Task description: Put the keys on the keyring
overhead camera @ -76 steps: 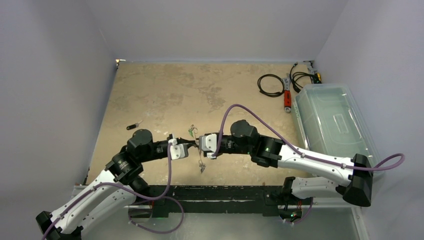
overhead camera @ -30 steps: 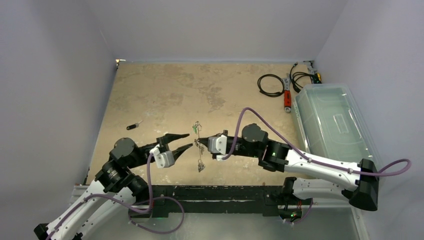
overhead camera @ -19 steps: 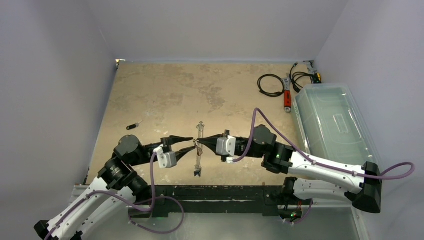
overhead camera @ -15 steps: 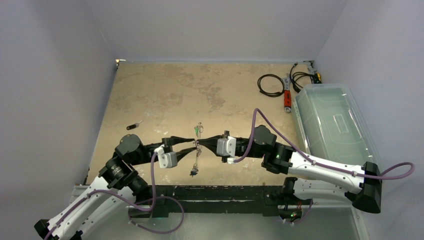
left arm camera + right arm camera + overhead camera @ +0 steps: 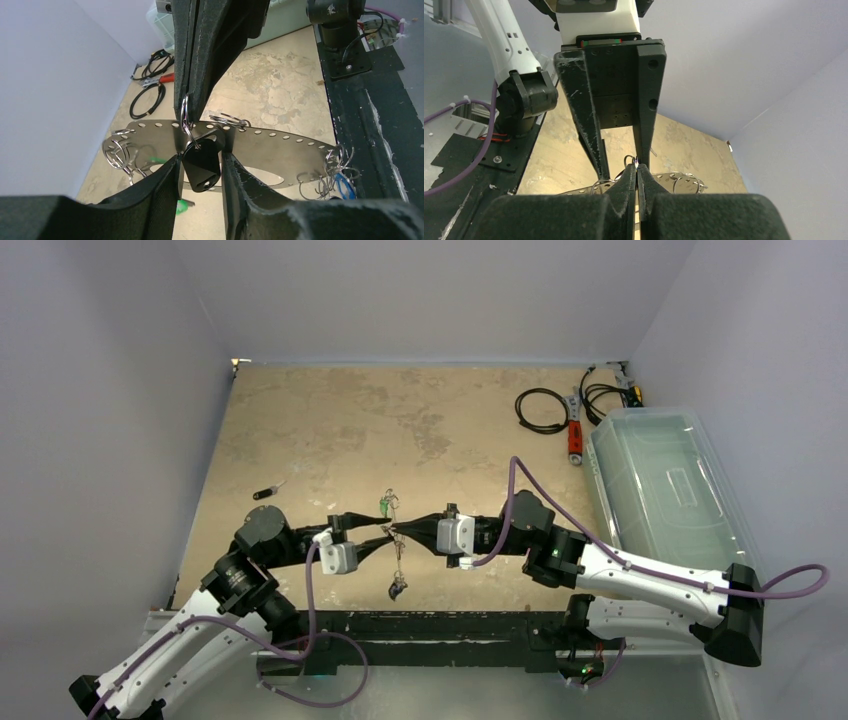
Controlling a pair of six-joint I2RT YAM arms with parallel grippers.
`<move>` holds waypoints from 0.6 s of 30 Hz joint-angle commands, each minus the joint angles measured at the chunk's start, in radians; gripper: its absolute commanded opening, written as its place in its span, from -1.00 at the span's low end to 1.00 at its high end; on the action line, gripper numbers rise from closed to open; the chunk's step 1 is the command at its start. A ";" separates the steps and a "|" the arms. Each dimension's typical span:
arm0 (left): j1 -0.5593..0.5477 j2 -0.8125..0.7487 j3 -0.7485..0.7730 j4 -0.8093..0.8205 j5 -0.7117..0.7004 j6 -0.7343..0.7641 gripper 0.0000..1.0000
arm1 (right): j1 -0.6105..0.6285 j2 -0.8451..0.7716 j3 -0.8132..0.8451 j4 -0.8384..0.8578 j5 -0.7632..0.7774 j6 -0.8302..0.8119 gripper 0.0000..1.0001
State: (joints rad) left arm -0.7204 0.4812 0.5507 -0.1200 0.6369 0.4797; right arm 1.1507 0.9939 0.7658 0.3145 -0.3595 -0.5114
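I can see the black key head sitting broadside across my left gripper's fingers, so I will open that gripper and pinch the split ring (image 5: 191,138) above the key head.
The keyring (image 5: 400,558) hangs in the air between both grippers. In the left wrist view its flat silver crescent (image 5: 280,145) has a row of holes and several split rings. My right gripper (image 5: 400,530) is shut on a split ring (image 5: 185,112) at the crescent's top edge; it also shows shut in the right wrist view (image 5: 637,172). My left gripper (image 5: 377,530) is open, its fingers (image 5: 150,200) on either side of a black key head (image 5: 201,162) hanging from that ring. A green key (image 5: 384,505) and a blue one (image 5: 342,182) hang on the keyring. One black-headed key (image 5: 265,492) lies on the table at the left.
Black coiled cables (image 5: 540,410) and a red-handled tool (image 5: 575,435) lie at the back right. A clear plastic bin (image 5: 670,490) stands along the right wall. A black rail (image 5: 420,625) runs along the table's near edge.
My left gripper let go, opened and drew back, then came forward around the hanging black key. My right gripper carried the keyring slightly right. The hanging keys swing.
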 commanded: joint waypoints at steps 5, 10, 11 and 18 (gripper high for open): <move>0.003 0.000 0.012 0.031 0.032 -0.007 -0.85 | 0.001 -0.023 0.004 0.088 -0.031 0.018 -1.00; 0.004 0.004 0.013 0.028 0.036 -0.004 -0.99 | 0.001 -0.043 -0.008 0.124 -0.040 0.038 -1.00; 0.003 0.006 0.014 0.028 0.041 -0.004 -0.99 | 0.001 -0.050 -0.012 0.134 -0.047 0.043 -1.00; 0.003 0.047 0.015 0.022 0.077 -0.005 -1.00 | 0.001 -0.055 -0.027 0.177 -0.088 0.077 -1.00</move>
State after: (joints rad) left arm -0.7204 0.4988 0.5507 -0.1173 0.6716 0.4805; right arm 1.1507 0.9649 0.7280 0.3656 -0.4107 -0.4641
